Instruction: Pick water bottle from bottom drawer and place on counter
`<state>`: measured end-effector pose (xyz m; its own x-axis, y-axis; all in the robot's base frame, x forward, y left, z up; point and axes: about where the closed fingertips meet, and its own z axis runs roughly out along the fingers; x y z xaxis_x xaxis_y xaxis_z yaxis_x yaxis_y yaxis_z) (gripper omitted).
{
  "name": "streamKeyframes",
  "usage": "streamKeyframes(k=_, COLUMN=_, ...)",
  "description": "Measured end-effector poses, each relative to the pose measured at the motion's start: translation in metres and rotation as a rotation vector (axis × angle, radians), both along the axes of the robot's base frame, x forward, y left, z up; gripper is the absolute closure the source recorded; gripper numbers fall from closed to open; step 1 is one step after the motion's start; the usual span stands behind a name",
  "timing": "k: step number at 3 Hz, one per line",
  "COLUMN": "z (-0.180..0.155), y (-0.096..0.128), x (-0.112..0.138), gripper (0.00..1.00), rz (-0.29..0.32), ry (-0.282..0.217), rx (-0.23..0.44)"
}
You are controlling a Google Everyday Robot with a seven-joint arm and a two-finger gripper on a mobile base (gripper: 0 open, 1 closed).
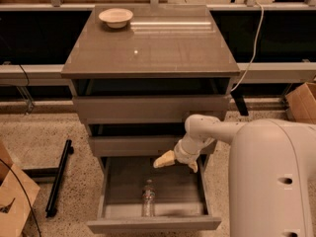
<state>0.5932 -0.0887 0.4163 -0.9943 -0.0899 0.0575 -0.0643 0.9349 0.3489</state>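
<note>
Next, I lower my gripper to the water bottle's cap end [149, 188] in the open bottom drawer and close it there.
The water bottle [148, 197] lies in the open bottom drawer [153, 224], near its front middle, cap pointing to the back. My gripper [177, 163] hangs over the drawer's back edge, above and a little right of the bottle, not touching it. It is open and empty, with one pale finger [163, 159] pointing left. The counter [148, 51] is the glossy top of the cabinet, well above the gripper.
A pale bowl [115, 17] stands at the counter's back left. The two upper drawers [148, 107] stick out slightly. A black bar [58, 184] and a cardboard box [12, 201] lie on the floor at left, and another box [302, 100] sits at right.
</note>
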Motion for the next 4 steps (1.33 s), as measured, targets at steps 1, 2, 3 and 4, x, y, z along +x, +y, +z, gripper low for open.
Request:
streamKeyframes(k=1, z=-0.047, y=0.019, x=0.008, gripper=0.0, rz=-0.075, ry=0.056, rx=0.028)
streamKeyframes(k=2, z=-0.102, y=0.031, x=0.015, gripper=0.0, rz=-0.169, ry=0.161, rx=0.014)
streamKeyframes(k=3, z=-0.118, y=0.03, x=0.021, gripper=0.0, rz=-0.189, ry=0.17, rx=-0.001)
streamKeyframes(k=4, z=-0.13, y=0.047, x=0.02, gripper=0.0, rz=-0.198, ry=0.188, rx=0.002)
